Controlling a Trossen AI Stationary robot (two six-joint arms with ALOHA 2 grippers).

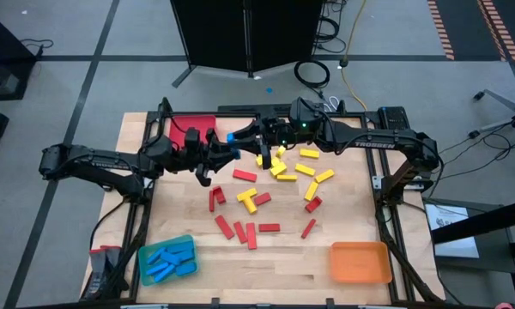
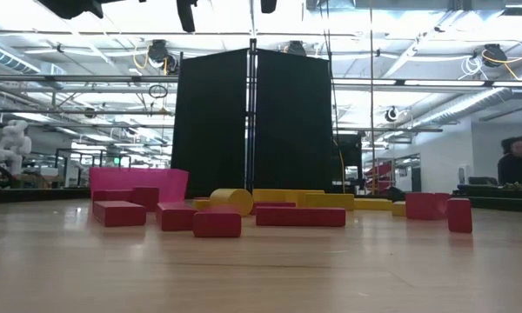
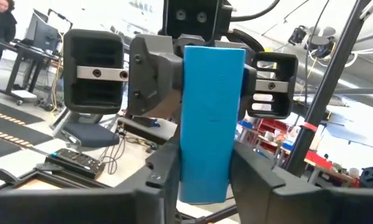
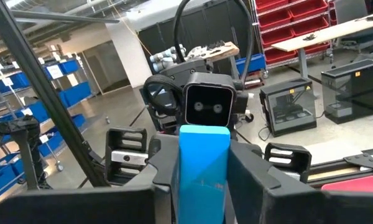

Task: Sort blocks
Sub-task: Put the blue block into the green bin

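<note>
My left gripper is to release the blue block on top of the blue blocks in the green tray (image 1: 163,259).
One blue block (image 1: 233,136) is held in the air over the table's far middle, between both grippers. My left gripper (image 1: 222,146) comes at it from the left and my right gripper (image 1: 245,134) from the right; both are shut on it. In the left wrist view the blue block (image 3: 211,118) stands between my left gripper (image 3: 205,177) and the right one beyond. Red blocks (image 1: 245,175) and yellow blocks (image 1: 307,169) lie flat and scattered on the table. Several blue blocks (image 1: 167,256) lie in a green tray. My left gripper pinches the blue block's one end (image 3: 202,186) between its two fingers, coming level from the table's left, with the block standing across the fingers. The block is lifted clear of the table. My right gripper pinches the block's other end (image 4: 202,180) between its two fingers (image 3: 154,81), coming level from the table's right, fingers pointing across the block. The block bridges the two grippers, clear of the table.
A green tray (image 1: 144,257) sits at the near left corner, an orange tray (image 1: 360,262) at the near right, and a red tray (image 1: 193,124) at the far left under my left arm. In the low view, red blocks (image 2: 300,216) and yellow blocks (image 2: 230,200) lie mid-table.
</note>
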